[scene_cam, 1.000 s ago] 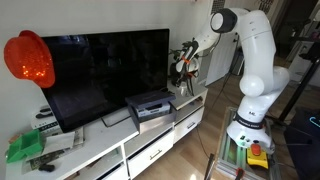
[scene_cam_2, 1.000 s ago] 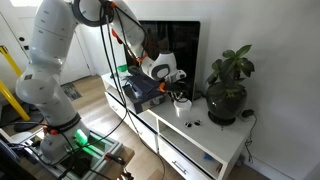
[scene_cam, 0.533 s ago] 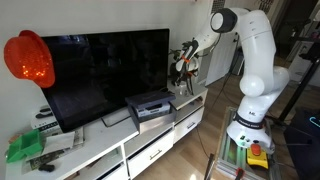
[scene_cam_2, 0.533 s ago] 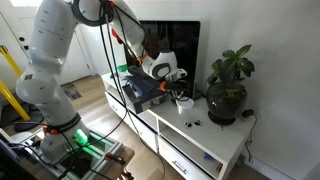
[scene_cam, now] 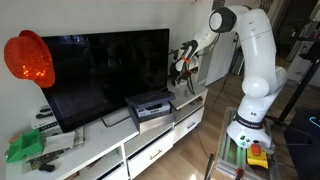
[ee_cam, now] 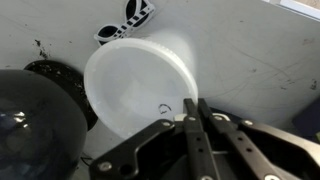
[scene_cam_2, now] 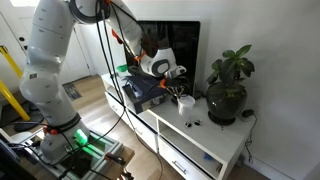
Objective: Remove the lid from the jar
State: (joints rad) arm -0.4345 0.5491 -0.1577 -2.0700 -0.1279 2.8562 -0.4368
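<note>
Next, I open my gripper, because the white container tips along with the lid, leave the container standing flat and take only the lid's rim [ee_cam: 187,82] before I lift.
In the wrist view a dark, rounded, glossy jar [ee_cam: 35,130] fills the lower left corner; I see no lid on it. Beside it a white cup-shaped container [ee_cam: 135,85] hangs tilted from my gripper, just above the white cabinet top. My gripper [ee_cam: 192,108] comes in from the bottom, its two fingers nearly closed, tips at the white container's rim. The rim is caught between them. In both exterior views the gripper [scene_cam_2: 178,90] [scene_cam: 183,68] hangs over the white container [scene_cam_2: 182,103] at the TV's end.
A large black TV [scene_cam: 105,65] and a grey box-shaped device [scene_cam: 150,104] stand on the white cabinet [scene_cam: 110,150]. A potted plant [scene_cam_2: 228,85] stands just beyond the white container. Small dark items [scene_cam_2: 190,122] lie near the cabinet's front edge.
The gripper has shifted slightly down towards the white container. The fingers have closed further.
</note>
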